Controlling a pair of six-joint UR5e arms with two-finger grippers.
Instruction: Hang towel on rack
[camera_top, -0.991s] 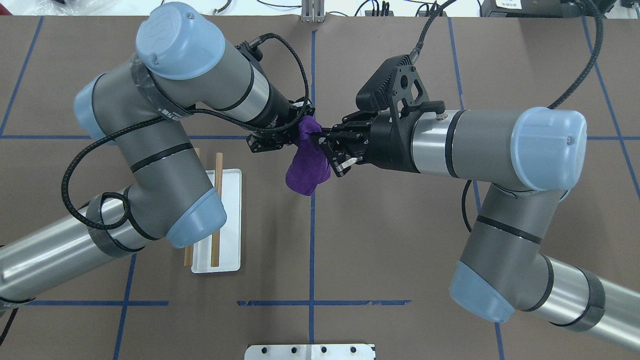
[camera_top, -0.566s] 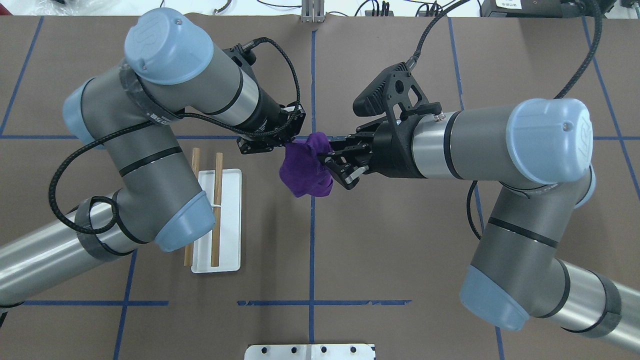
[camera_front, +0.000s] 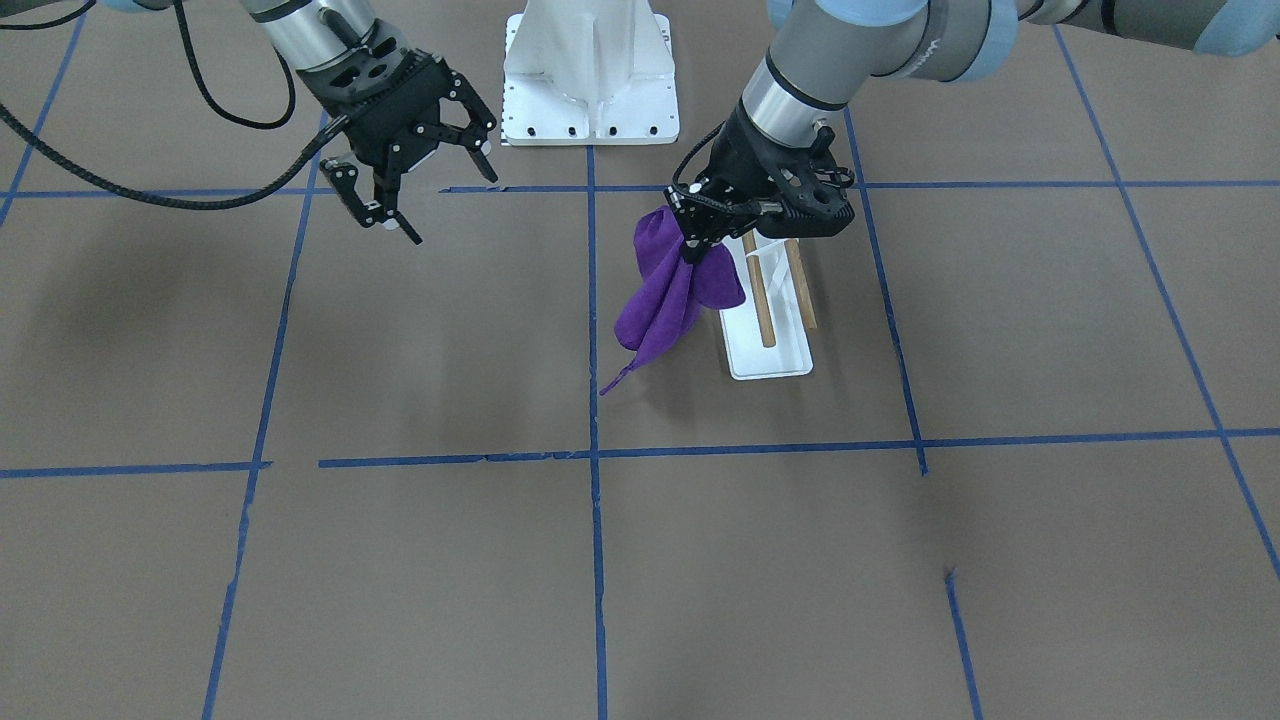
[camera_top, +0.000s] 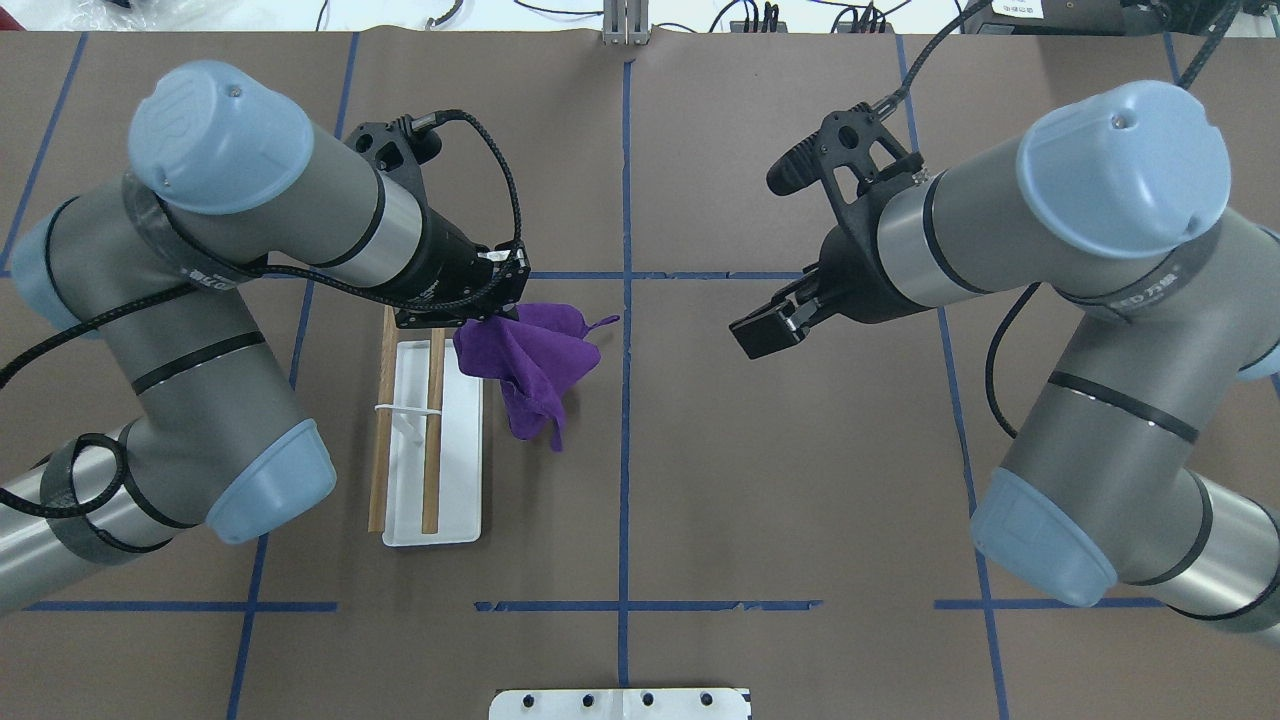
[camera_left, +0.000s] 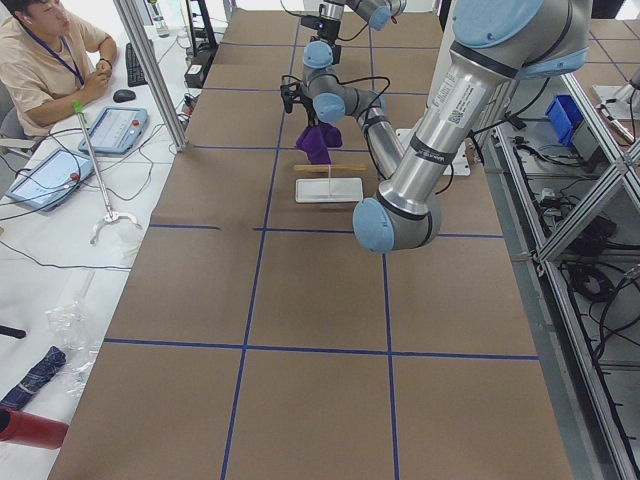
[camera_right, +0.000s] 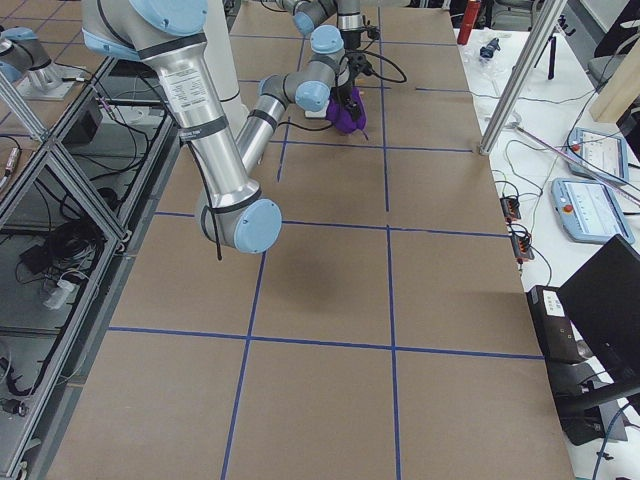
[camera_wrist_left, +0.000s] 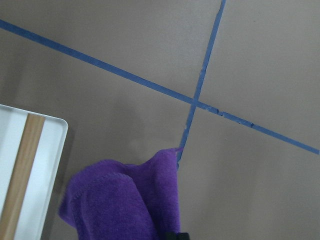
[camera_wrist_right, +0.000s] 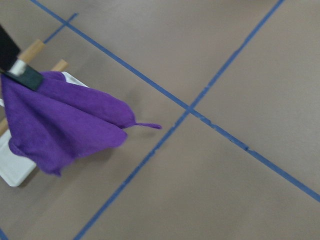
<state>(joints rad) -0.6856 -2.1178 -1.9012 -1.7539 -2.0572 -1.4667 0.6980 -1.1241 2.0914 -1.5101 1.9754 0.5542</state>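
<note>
The purple towel, hanging bunched just above the table now, will be let go by my left gripper across the wooden bars (camera_front: 779, 288) above the rack's white base.
The purple towel (camera_top: 530, 365) hangs bunched from my left gripper (camera_top: 480, 318), which is shut on its top edge; the towel's lower tip is just above the table in the front view (camera_front: 668, 295). The rack (camera_top: 432, 440) is a white base with two wooden bars, directly beside the towel on its left in the overhead view. In the front view my left gripper (camera_front: 700, 232) is above the rack's (camera_front: 765, 335) near end. My right gripper (camera_front: 440, 200) is open and empty, well apart from the towel, on the right in the overhead view (camera_top: 757, 337). The left wrist view shows the towel (camera_wrist_left: 125, 200) and a rack bar (camera_wrist_left: 22, 170).
The white robot base plate (camera_front: 590, 70) stands at the table's robot side. Blue tape lines (camera_top: 625, 400) cross the brown table. An operator (camera_left: 50, 60) sits beyond the table's far side with tablets (camera_left: 110, 128) and cables.
My right gripper has let go of the towel, opened and pulled back to the right. My left arm has carried the towel left, next to the rack.
</note>
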